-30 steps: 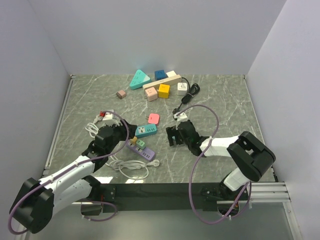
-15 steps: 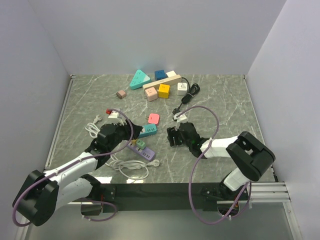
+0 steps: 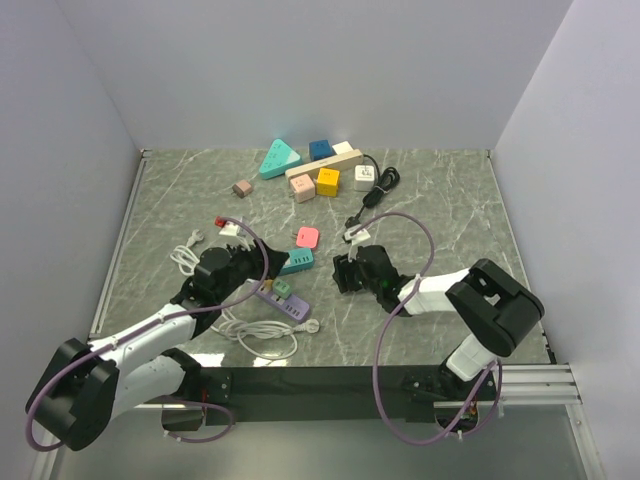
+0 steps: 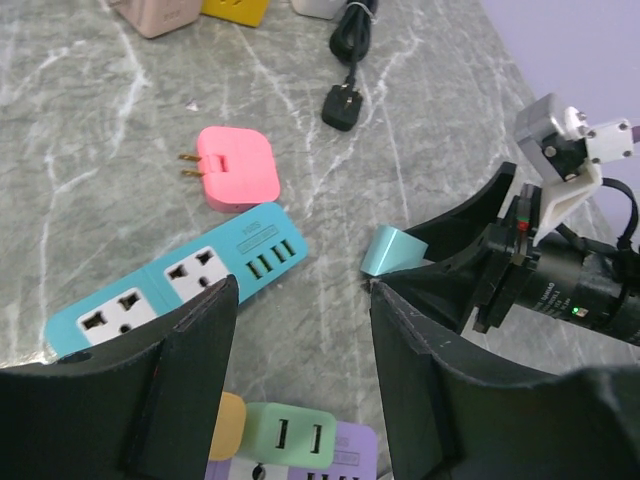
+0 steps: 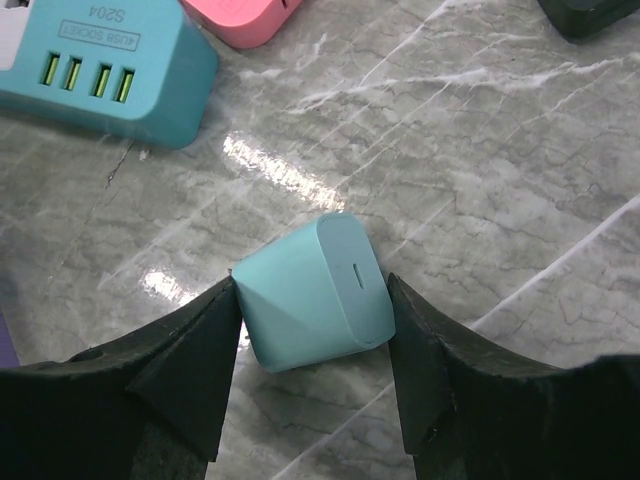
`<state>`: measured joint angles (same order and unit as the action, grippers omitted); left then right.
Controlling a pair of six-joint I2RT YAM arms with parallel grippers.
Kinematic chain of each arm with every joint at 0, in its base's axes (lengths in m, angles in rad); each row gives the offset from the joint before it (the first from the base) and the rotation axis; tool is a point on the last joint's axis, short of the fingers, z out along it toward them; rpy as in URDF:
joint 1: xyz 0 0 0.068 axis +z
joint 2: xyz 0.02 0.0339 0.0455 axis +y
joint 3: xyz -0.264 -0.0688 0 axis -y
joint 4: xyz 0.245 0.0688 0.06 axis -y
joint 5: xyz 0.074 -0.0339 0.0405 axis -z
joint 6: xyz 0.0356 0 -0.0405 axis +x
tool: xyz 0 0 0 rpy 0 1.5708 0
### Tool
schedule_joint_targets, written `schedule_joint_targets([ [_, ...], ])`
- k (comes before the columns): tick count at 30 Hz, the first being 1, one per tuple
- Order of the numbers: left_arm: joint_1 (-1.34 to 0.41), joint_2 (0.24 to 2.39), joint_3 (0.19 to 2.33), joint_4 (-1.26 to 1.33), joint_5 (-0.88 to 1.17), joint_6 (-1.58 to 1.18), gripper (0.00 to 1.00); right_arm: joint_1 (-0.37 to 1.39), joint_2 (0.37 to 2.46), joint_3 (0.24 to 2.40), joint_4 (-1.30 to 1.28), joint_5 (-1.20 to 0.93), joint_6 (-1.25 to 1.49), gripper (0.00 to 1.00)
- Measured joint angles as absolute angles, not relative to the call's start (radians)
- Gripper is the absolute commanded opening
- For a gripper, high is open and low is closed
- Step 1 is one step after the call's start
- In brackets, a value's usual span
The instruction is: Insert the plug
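Next, my right gripper passes the light teal charger plug, now low over the marble table, to my left gripper, above the table beside the purple strip (image 3: 326, 301).
A light teal charger plug (image 5: 312, 290) sits between my right gripper's (image 5: 312, 300) fingers, both pads touching its sides, low over the marble table. It also shows in the left wrist view (image 4: 388, 250). The teal power strip (image 3: 294, 262) lies just left of it, its sockets facing up (image 4: 180, 275). My left gripper (image 4: 300, 290) is open and empty, hovering over the teal strip's near edge and a purple power strip (image 4: 340, 455). The purple strip holds a green adapter (image 4: 285, 435) and a yellow one (image 4: 225, 425). In the top view my left gripper (image 3: 255, 262) and right gripper (image 3: 342, 272) flank the teal strip.
A pink plug (image 3: 307, 237) lies just behind the teal strip. A black cable plug (image 4: 340, 105) lies further back. Several coloured adapters and a beige strip (image 3: 320, 172) sit at the back. White cable coils (image 3: 262, 340) lie near the left arm.
My left gripper has moved away from its base toward the teal strip and tilted over it. The right gripper has barely moved and stays on the teal plug.
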<state>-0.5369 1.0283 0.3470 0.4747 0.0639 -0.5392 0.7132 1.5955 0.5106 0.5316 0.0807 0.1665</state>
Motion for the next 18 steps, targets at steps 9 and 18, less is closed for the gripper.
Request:
schedule_joint_targets([
  [9, -0.575, 1.06, 0.347, 0.529, 0.148, -0.511, 0.61, 0.713, 1.415, 0.445, 0.532, 0.014, 0.174, 0.22],
  [18, -0.599, 1.095, 0.347, 0.627, 0.273, -0.517, 0.61, 0.744, 1.245, 0.419, 0.553, -0.154, 0.158, 0.17],
])
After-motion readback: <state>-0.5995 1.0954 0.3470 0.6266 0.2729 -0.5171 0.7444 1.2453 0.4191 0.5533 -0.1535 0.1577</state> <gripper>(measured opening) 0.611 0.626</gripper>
